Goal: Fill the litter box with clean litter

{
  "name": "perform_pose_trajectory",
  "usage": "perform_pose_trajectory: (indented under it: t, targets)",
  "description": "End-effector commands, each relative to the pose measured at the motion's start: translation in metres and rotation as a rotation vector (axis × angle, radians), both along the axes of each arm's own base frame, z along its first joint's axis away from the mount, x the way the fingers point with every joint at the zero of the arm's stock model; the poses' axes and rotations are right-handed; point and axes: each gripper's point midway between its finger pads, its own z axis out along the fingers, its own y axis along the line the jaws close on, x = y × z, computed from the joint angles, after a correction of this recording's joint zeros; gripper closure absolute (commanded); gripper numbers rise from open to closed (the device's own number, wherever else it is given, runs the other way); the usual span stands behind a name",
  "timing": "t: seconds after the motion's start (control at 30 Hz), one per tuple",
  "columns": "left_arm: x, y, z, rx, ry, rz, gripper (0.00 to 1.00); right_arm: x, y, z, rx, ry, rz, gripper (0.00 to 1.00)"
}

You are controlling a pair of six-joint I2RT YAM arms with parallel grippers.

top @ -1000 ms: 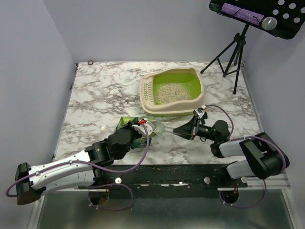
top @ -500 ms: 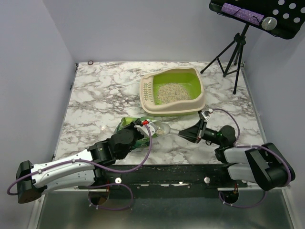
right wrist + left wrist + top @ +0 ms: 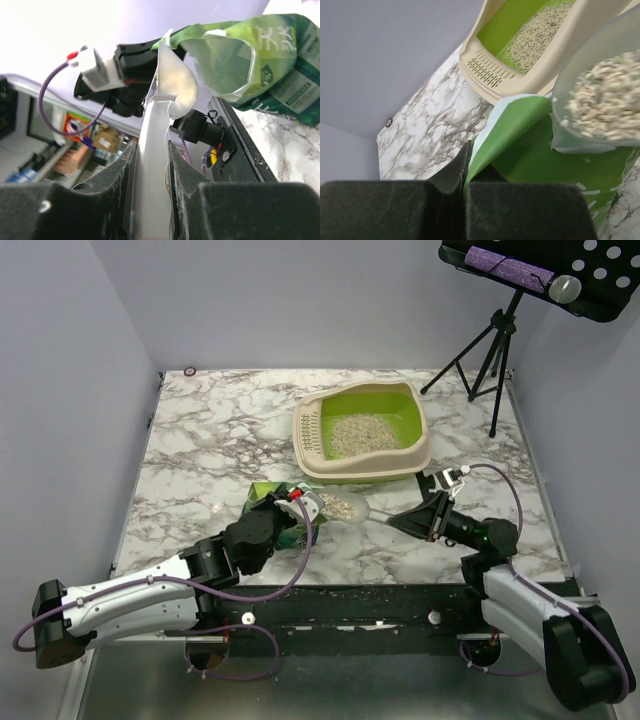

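Observation:
The robot's right gripper needs to set the clear scoop down on the marble point(image 3: 465, 473) next to the litter box, in front of the tripod.
The litter box point(image 3: 362, 472), lime-green inside with a beige rim, stands at the back centre and holds a patch of grey-beige litter point(image 3: 360, 432). It also shows in the left wrist view point(image 3: 560, 55). My left gripper point(image 3: 289, 504) is shut on the edge of the green printed bag point(image 3: 270, 512), pinching its lip point(image 3: 465, 165). My right gripper point(image 3: 403, 523) is shut on the handle of the clear scoop point(image 3: 338, 505). The scoop holds litter point(image 3: 605, 100) just outside the bag's mouth, in front of the box. The right wrist view shows the handle between my fingers point(image 3: 152, 170).
A black tripod point(image 3: 490, 350) stands at the back right corner, with a perforated tray above it. Litter grains lie scattered on the black rail at the near edge point(image 3: 380, 590). Grey walls close in the left, the back and the right.
My right arm has swung outward to the right and the scoop has come out of the bag's mouth with litter in it. The left arm has barely moved.

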Motion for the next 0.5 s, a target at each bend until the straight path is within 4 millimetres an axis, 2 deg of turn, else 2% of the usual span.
perform_pose_trajectory:
  t: [0.0,0.03,0.17,0.37,0.47]
  targets:
    - [0.002,0.008,0.017,-0.086,-0.056,0.041,1.0,-0.016,-0.005,-0.012,-0.045,-0.074,-0.023,1.0]
    - [0.002,0.011,0.021,-0.1,-0.065,0.05,1.0,-0.013,-0.005,-0.005,-0.055,-0.092,-0.035,1.0]
    - [0.001,0.019,0.031,-0.147,-0.097,0.071,1.0,-0.01,-0.007,-0.002,-0.084,-0.081,-0.068,1.0]
    - [0.002,0.023,0.034,-0.15,-0.107,0.089,1.0,-0.004,-0.01,0.004,-0.054,0.017,-0.106,1.0]
    - [0.001,0.023,0.034,-0.151,-0.107,0.086,1.0,0.006,-0.013,0.011,-0.034,0.045,-0.16,1.0]
